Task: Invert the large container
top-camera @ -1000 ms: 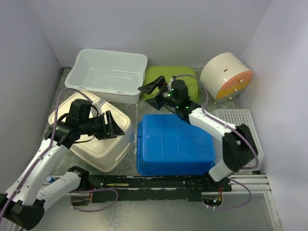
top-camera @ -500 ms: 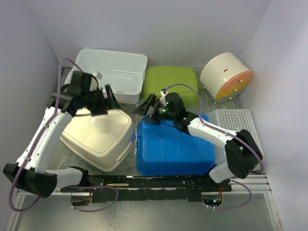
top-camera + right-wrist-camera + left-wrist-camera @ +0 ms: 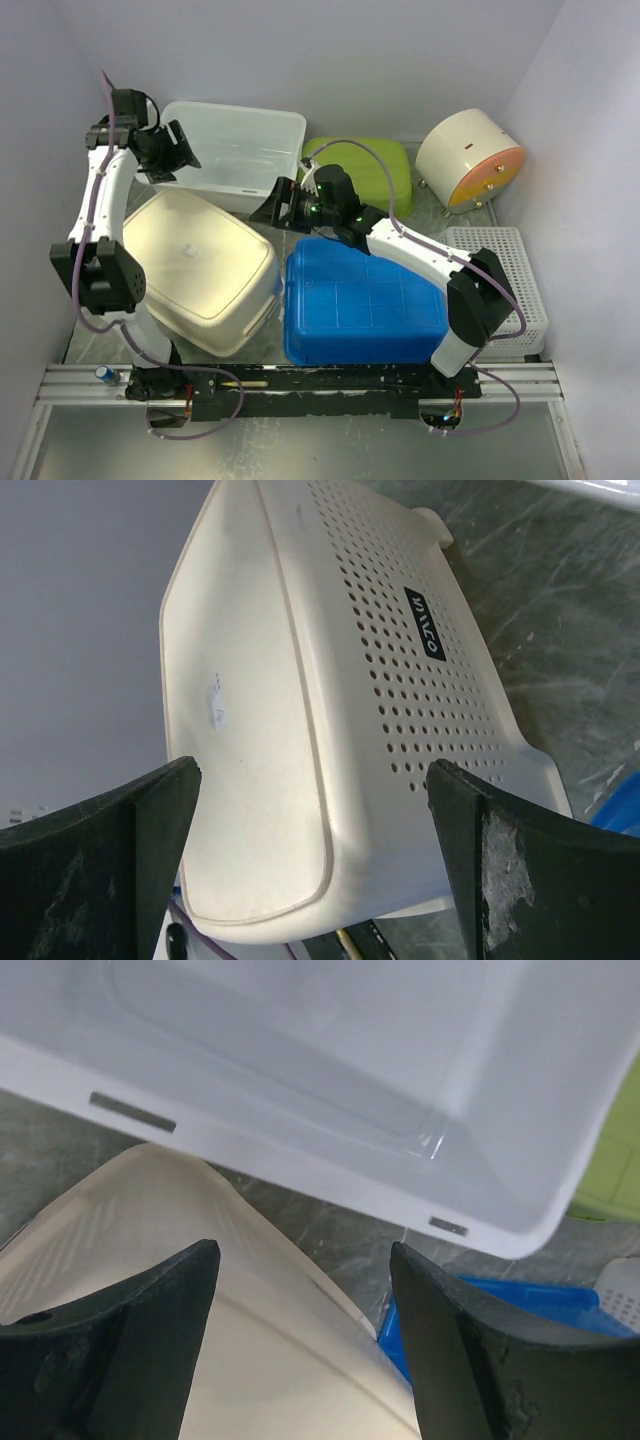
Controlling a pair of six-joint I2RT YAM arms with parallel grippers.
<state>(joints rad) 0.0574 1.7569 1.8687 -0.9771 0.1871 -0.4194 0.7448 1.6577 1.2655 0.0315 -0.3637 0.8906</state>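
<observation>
Next, my left gripper moves over to the white tub's rim [image 3: 297, 166] [image 3: 577, 1185] beside the green bin and closes there, toward the near corner of the tub.
The large translucent white tub [image 3: 235, 150] stands upright at the back left, its opening facing up. It also fills the top of the left wrist view [image 3: 350, 1060]. My left gripper [image 3: 172, 155] is open and empty, raised at the tub's left near corner. In its own view the left gripper [image 3: 305, 1260] hangs over the gap between the tub and a cream basket. My right gripper [image 3: 270, 205] is open and empty, just in front of the tub's near wall. In its own view the right gripper [image 3: 315, 770] faces the cream basket.
A cream perforated basket [image 3: 200, 265] lies bottom up at the front left [image 3: 300, 730]. A blue bin [image 3: 365, 300] lies bottom up beside it. A green bin [image 3: 360, 170], a round cream drum [image 3: 470, 155] and a white perforated tray [image 3: 500, 265] stand to the right.
My left arm swung from over the cream basket back to the tub's left corner. My right gripper moved left, off the blue bin's far edge. The cream basket settled bottom up.
</observation>
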